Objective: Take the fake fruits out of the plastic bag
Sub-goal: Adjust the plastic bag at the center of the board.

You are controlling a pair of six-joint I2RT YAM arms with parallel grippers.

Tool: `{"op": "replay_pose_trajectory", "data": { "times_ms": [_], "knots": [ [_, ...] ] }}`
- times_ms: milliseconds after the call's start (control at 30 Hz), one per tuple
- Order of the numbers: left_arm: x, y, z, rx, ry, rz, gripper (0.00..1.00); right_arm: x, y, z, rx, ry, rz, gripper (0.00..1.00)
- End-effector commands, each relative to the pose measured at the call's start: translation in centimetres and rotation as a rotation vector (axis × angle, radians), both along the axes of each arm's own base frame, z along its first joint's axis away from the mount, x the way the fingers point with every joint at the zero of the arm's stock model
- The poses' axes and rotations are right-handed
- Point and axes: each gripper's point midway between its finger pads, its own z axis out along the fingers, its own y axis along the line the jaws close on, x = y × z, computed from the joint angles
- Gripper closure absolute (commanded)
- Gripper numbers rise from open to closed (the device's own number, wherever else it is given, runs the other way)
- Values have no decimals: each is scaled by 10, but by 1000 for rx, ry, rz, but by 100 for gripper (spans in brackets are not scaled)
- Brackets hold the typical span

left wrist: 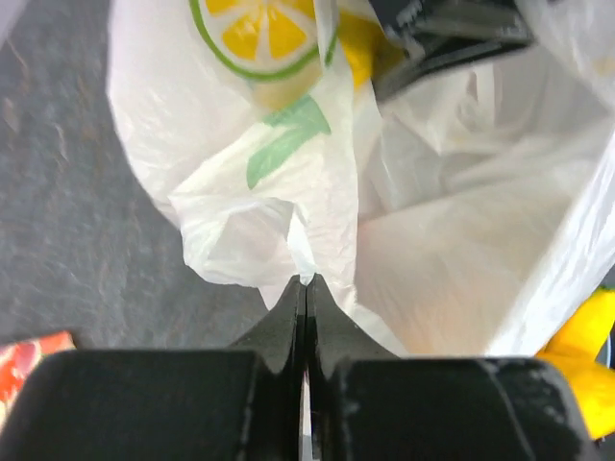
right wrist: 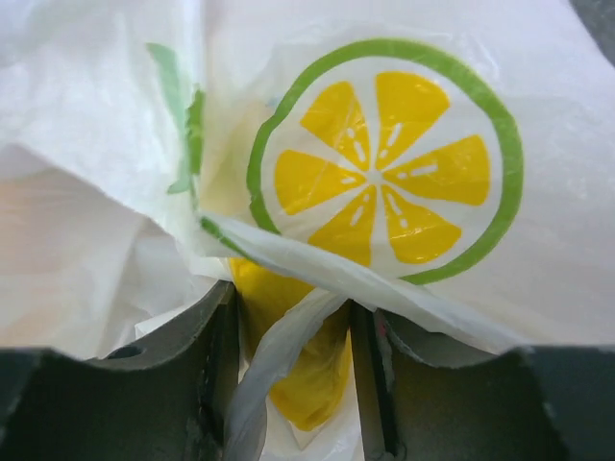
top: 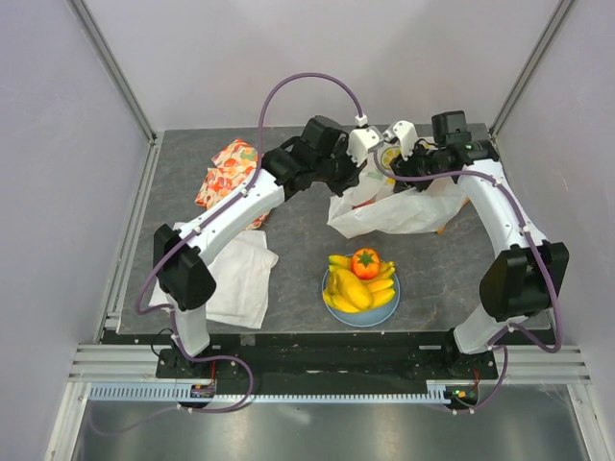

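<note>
A piece of the bag covers the yellow fruit in the robot's right gripper, so next the left gripper opens, grabs the bag's rim (left wrist: 240,206) again and pulls it clear.
The white plastic bag (top: 399,209) with a lemon-slice print lies at the back middle of the table, its mouth lifted. My left gripper (top: 359,144) is shut on the bag's rim; in the left wrist view its jaws (left wrist: 307,281) pinch a fold of the bag (left wrist: 288,211). My right gripper (top: 402,134) reaches into the bag's mouth. In the right wrist view it (right wrist: 291,327) is shut on a yellow fruit (right wrist: 307,384), with a strip of the bag (right wrist: 461,317) across it. Bananas (top: 354,288) and a red-orange round fruit (top: 365,261) lie on the light-blue plate (top: 329,300).
An orange floral cloth (top: 227,171) lies at the back left. A flat white cloth (top: 238,280) lies left of the plate. A yellow-orange object (left wrist: 584,357) shows beside the bag's right side. Grey walls close in the table.
</note>
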Motion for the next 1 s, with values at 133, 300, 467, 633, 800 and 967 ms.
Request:
{"op": "replay_pose_trajectory", "data": {
  "times_ms": [133,300,467,633,800,967],
  "knots": [
    [24,14,-1,69,-69,97,98,-11,26,15,379,164,4,58],
    [26,18,2,72,-83,117,98,-2,-4,-11,185,30,-94,84],
    [37,23,6,73,-118,179,98,-1,-36,-40,56,-47,-226,90],
    [62,39,39,30,-187,329,75,-9,-28,-23,88,-67,-167,94],
    [27,31,135,-296,-122,150,41,-22,-13,-15,176,4,-153,100],
    [-21,10,151,-417,-2,-78,1,-30,-4,-17,213,44,-122,100]
  ]
}}
